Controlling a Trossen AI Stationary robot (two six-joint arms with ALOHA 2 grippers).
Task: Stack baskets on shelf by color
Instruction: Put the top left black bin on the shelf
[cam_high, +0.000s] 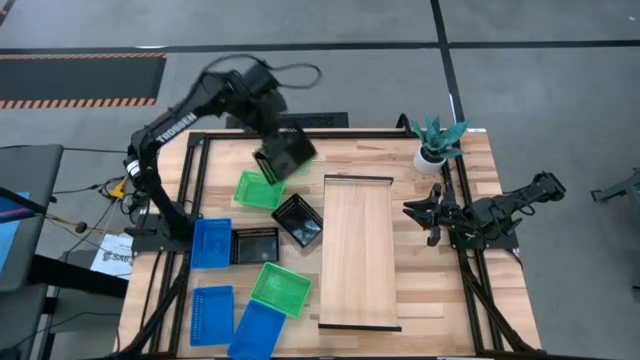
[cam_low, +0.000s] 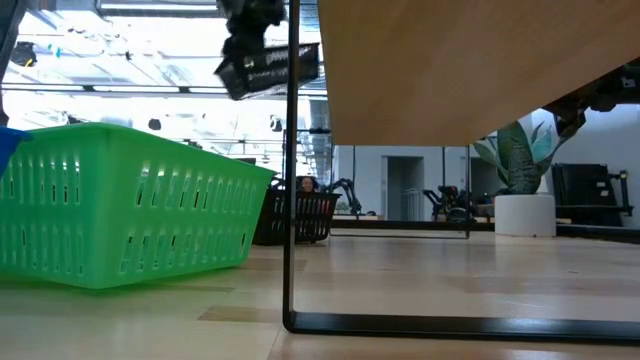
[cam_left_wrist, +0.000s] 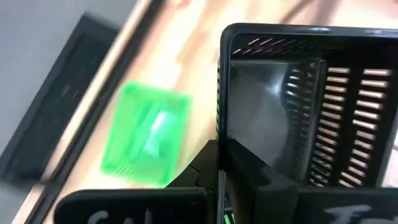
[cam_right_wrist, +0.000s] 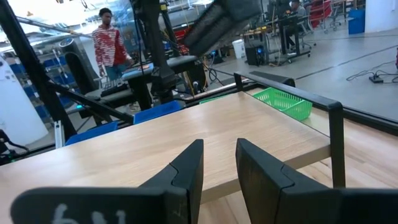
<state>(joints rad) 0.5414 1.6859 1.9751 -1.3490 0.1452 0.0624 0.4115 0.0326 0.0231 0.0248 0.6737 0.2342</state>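
Next, my left gripper puts the black basket down on the shelf board's far end (cam_high: 344, 203), close to the black rail. The basket is now high above a green basket.
My left gripper (cam_high: 272, 150) is shut on a black basket (cam_high: 288, 153) and holds it in the air over the table's far left part; the low view shows that basket (cam_low: 268, 68) high up. Below it lies a green basket (cam_high: 258, 190). Two more black baskets (cam_high: 298, 220) (cam_high: 255, 245), two more green baskets (cam_high: 280, 288) and three blue baskets (cam_high: 210, 243) (cam_high: 212, 315) (cam_high: 257, 330) rest on the tabletop left of the shelf (cam_high: 357, 250). My right gripper (cam_right_wrist: 219, 163) is open and waits right of the shelf. My left gripper holds the black basket by the rim of one side wall (cam_left_wrist: 219, 118). One finger (cam_left_wrist: 261, 177) is inside the basket and the other (cam_left_wrist: 196, 171) is outside. The basket is lifted clear of the table and tilted.
A potted plant (cam_high: 435, 143) stands at the table's far right corner. The shelf board is bare, with thin black rails at its far end (cam_high: 357, 179) and near end (cam_high: 358, 327). A person in a red and white top (cam_right_wrist: 110, 46) stands in the room beyond the table.
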